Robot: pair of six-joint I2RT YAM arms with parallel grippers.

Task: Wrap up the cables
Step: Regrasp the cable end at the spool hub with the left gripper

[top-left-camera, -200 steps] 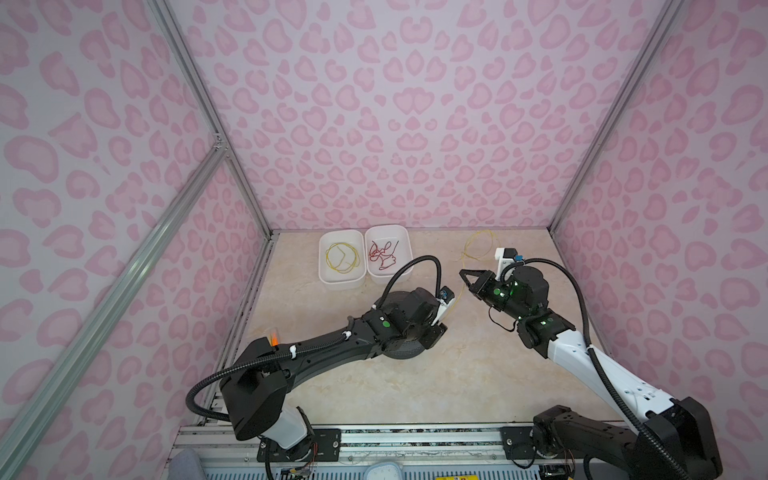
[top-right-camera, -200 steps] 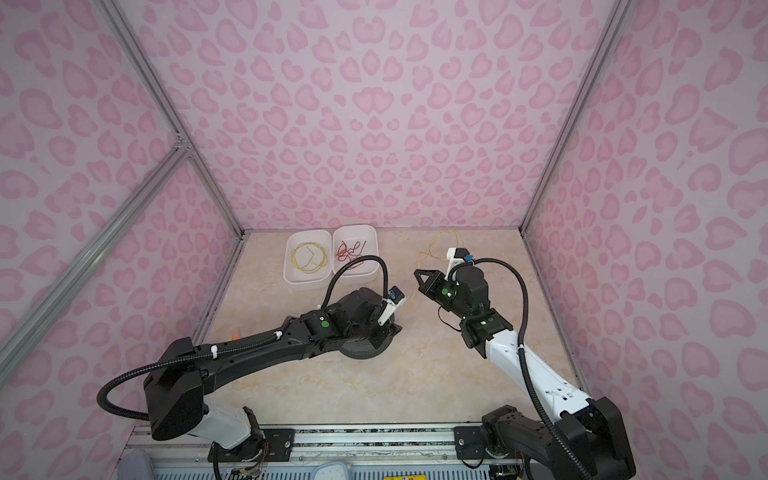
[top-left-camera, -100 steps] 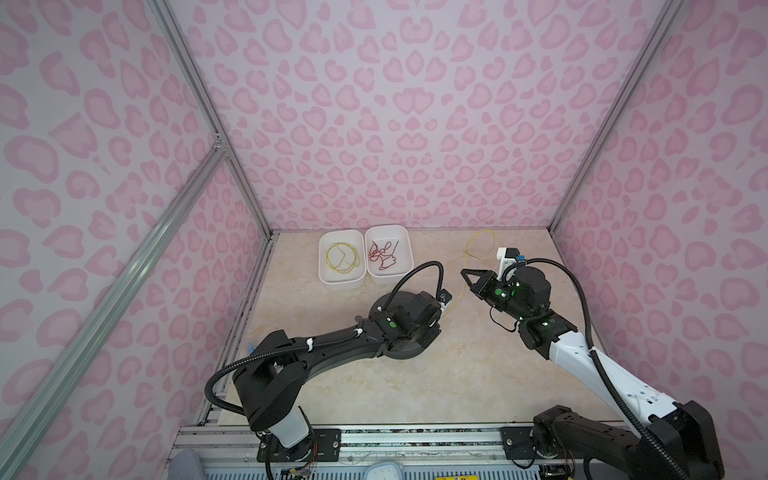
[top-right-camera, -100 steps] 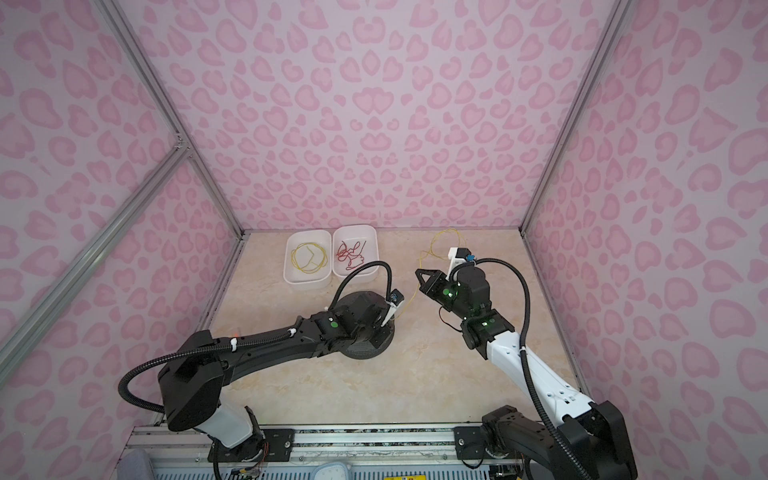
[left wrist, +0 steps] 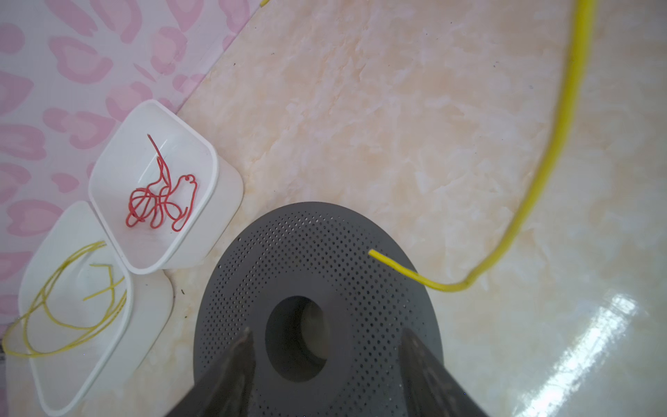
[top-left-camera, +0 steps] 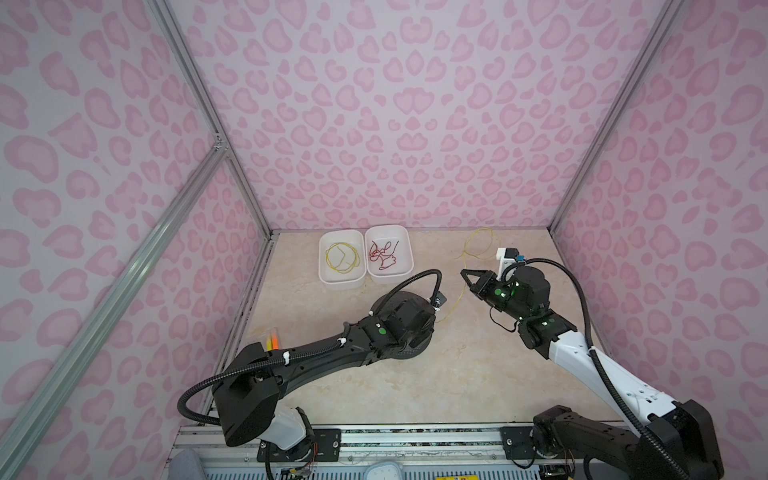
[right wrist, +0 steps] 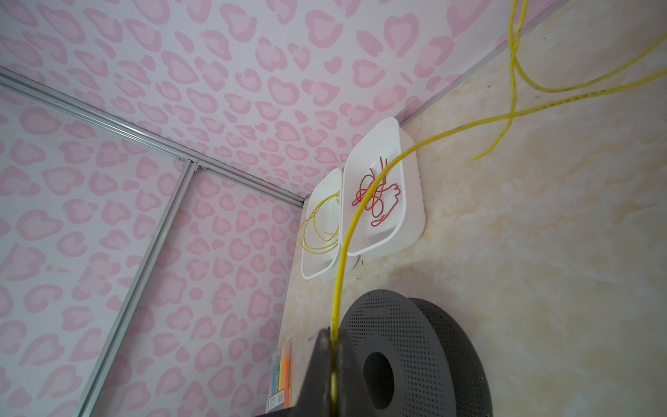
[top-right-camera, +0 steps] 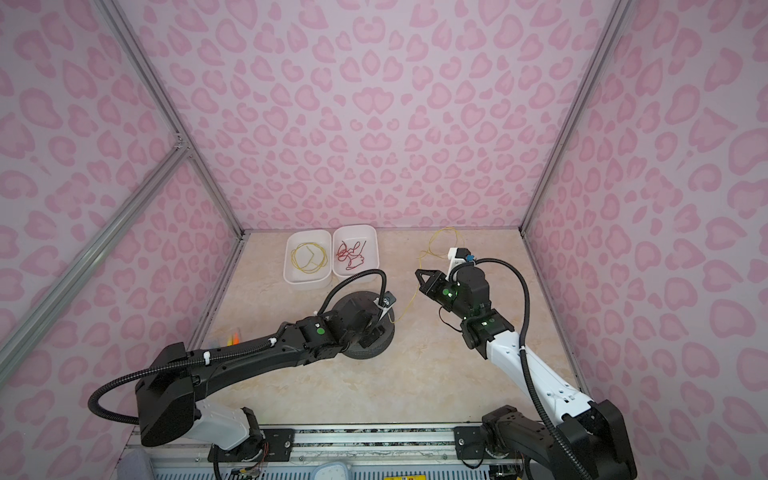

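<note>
The yellow cable's bent end hangs past my left gripper's open fingers, so next my left gripper grabs the cable's straight part higher up (left wrist: 564,111), near my right gripper.
A thin yellow cable (top-left-camera: 459,297) runs from a loose loop near the back wall across the table to the grey perforated spool (top-left-camera: 386,303). Its free end (left wrist: 375,254) hangs in the air above the spool (left wrist: 310,245). My left gripper (left wrist: 325,332) hovers open over the spool, one finger on each side of the hub hole, holding nothing. In both top views the left wrist hides most of the spool (top-right-camera: 357,301). To the spool's right, my right gripper (right wrist: 334,334) is shut on the cable (right wrist: 346,234), raised above the table (top-left-camera: 465,272).
Two white bins stand at the back. One bin (top-left-camera: 321,257) holds coiled yellow wires, the other bin (top-left-camera: 409,253) holds a tangled red wire. A pack of coloured markers (top-left-camera: 273,334) lies by the left wall. Pink patterned walls enclose the table on three sides.
The left arm's elbow and wrist have shifted while its gripper stays over the spool. The right gripper has kept still with the cable in it.
</note>
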